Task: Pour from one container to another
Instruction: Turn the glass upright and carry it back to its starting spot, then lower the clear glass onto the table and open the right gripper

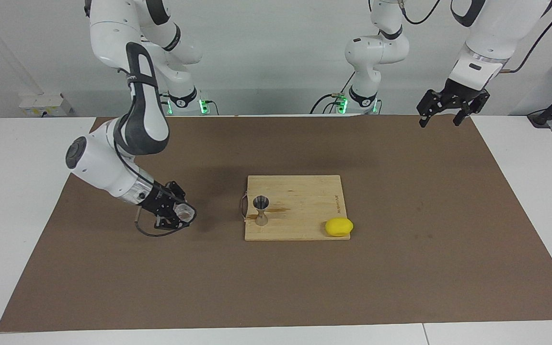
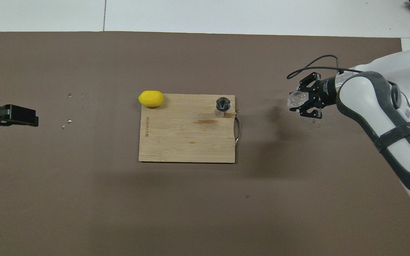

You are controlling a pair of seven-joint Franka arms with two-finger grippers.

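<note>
I'll stand the small clear glass cup on the brown mat (image 2: 322,134), by the pale specks nearest my right gripper.
My right gripper (image 1: 180,214) is shut on the small clear glass cup (image 1: 186,212) and holds it low over the brown mat, toward the right arm's end of the table, beside the cutting board. The cup is tilted. It also shows in the overhead view (image 2: 295,99), between the right gripper's (image 2: 301,102) fingers. The steel jigger (image 1: 260,210) stands upright on the wooden cutting board (image 1: 304,196), at the edge next to the board's handle; it shows in the overhead view too (image 2: 222,106). My left gripper (image 1: 440,120) is open, empty and raised over the mat's end on its own side, waiting.
A yellow lemon (image 1: 339,226) lies at the board's corner farthest from the robots, toward the left arm's end. The board (image 2: 176,138) has a metal handle (image 2: 238,129) on the side toward the right arm. Small pale specks (image 2: 69,121) lie on the mat.
</note>
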